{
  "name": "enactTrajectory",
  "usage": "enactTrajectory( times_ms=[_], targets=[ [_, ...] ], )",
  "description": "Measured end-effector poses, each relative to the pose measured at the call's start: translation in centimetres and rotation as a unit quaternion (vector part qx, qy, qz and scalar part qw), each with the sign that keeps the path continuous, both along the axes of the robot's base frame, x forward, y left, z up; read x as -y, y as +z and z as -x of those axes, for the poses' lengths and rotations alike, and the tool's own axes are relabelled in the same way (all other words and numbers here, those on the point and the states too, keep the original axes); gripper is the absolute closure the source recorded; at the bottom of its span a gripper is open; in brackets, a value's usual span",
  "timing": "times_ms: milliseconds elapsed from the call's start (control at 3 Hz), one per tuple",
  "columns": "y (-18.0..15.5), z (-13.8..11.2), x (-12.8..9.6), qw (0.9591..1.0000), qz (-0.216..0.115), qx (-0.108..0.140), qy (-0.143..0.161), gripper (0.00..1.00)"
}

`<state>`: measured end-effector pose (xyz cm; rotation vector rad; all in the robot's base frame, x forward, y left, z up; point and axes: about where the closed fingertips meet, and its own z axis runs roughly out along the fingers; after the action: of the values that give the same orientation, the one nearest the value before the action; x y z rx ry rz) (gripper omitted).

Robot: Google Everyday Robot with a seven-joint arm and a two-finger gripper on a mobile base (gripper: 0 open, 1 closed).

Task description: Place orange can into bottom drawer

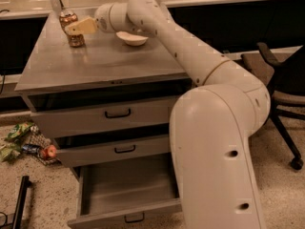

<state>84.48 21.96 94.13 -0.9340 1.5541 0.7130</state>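
Observation:
The robot's gripper will next move up to the top part of the orange can [67, 17] and close there, leaving the can's lower body free below.
The orange can [75, 40] stands upright at the back left of the grey cabinet's top [105, 63]. My gripper [76, 27] has reached the can and lies across its near side at mid height, hiding part of the label. The bottom drawer [126, 187] is pulled out and open, and its inside looks bare. Its small black handle [134, 218] shows on the front. The two drawers above it are slightly ajar.
A cream bowl [132, 38] sits on the cabinet top just right of the gripper, under my arm. My white arm and base [214, 151] stand at the cabinet's right side. A black office chair [281, 85] is at the far right. A basket of colourful items sits on the floor at the left.

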Motion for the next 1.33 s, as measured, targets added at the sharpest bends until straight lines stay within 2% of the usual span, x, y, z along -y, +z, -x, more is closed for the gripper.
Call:
enactTrajectory(
  times_ms=[333, 667, 1000, 1333],
  targets=[
    [-3.7, -1.7, -1.3, 0.9989, 0.046, -0.001, -0.01, 0.0],
    [-4.6, -3.4, -1.4, 0.9982, 0.056, 0.006, -0.019, 0.0],
    [-4.0, -5.1, -3.5, 0.9984, 0.048, 0.03, -0.008, 0.0],
    [-3.1, -5.1, -5.6, 0.9981, 0.04, 0.045, 0.016, 0.0]
  ],
)
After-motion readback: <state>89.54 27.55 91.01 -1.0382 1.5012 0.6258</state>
